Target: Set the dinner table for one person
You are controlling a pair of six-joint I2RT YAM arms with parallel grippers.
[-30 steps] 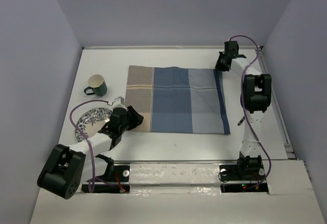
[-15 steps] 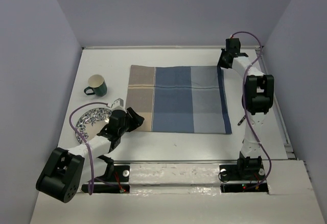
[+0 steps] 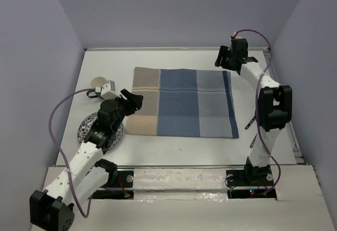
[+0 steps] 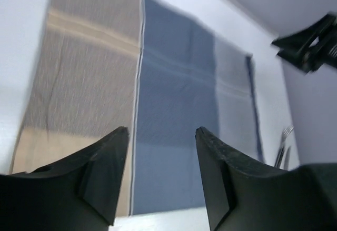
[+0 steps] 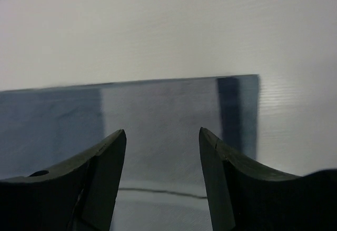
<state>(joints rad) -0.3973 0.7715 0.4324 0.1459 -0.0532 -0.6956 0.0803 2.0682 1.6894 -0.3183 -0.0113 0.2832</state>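
The mug behind the patterned plate is next for my left gripper, which should go there and close on the mug's rim (image 3: pixel 93 86), beside the mug's handle.
The dinner table (image 3: pixel 179 147) is a wide white tabletop. A blue-and-tan plaid placemat (image 3: pixel 181 102) lies flat on its middle, also in the left wrist view as the placemat (image 4: pixel 174 99) and in the right wrist view as the placemat (image 5: pixel 158 110). My left gripper (image 3: pixel 135 99) hangs open and empty over the mat's tan left edge; the wrist view shows the left gripper (image 4: pixel 160 132) well above the cloth. My right gripper (image 3: pixel 219 59) is open and empty above the mat's far right corner, seen from its wrist as the right gripper (image 5: pixel 162 132).
A patterned plate (image 3: pixel 87 130) sits at the left, partly under my left arm. A mug (image 3: pixel 97 82) stands behind it, mostly hidden by the wrist. Cutlery (image 3: pixel 248 123) lies right of the mat; its fork (image 4: pixel 284 139) shows in the left wrist view.
My right gripper has opened, let go of the mat's far right corner and drawn back. My left arm has lifted and swung toward the far left; its gripper has opened a little wider.
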